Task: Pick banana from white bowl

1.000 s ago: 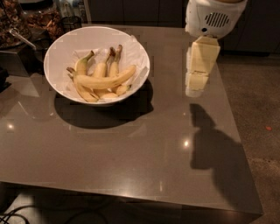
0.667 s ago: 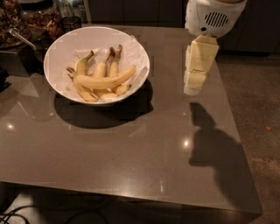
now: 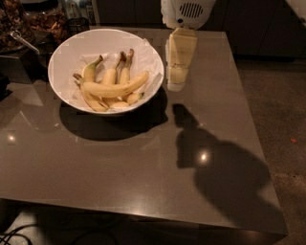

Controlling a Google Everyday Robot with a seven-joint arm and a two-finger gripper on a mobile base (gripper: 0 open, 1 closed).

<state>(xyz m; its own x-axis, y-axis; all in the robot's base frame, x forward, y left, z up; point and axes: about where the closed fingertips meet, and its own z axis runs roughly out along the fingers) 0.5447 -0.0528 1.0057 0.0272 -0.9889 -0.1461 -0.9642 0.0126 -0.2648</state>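
Note:
The middle of the long banana point(image 3: 115, 91) lying crosswise on top in the white bowl is the next place for my gripper to go and close.
The white bowl point(image 3: 67, 52) stands at the back left of the grey table, lined with crinkled white paper. Several bananas lie in it. The banana point(image 3: 114, 89), the longest one, pale yellow and gently curved, lies crosswise on top of the others, its tip pointing right. My gripper point(image 3: 175, 85) hangs down from the white arm head point(image 3: 184, 12), just outside the bowl's right rim and above the table. It holds nothing and is apart from the bananas.
Dark clutter and a metal utensil point(image 3: 24, 40) sit at the back left beside the bowl. The table's right edge point(image 3: 248, 119) drops to the floor. The arm's shadow point(image 3: 215, 167) falls on the table's right front.
My gripper has moved left, from over the table's right part to right beside the bowl's rim. The bowl and bananas have not moved.

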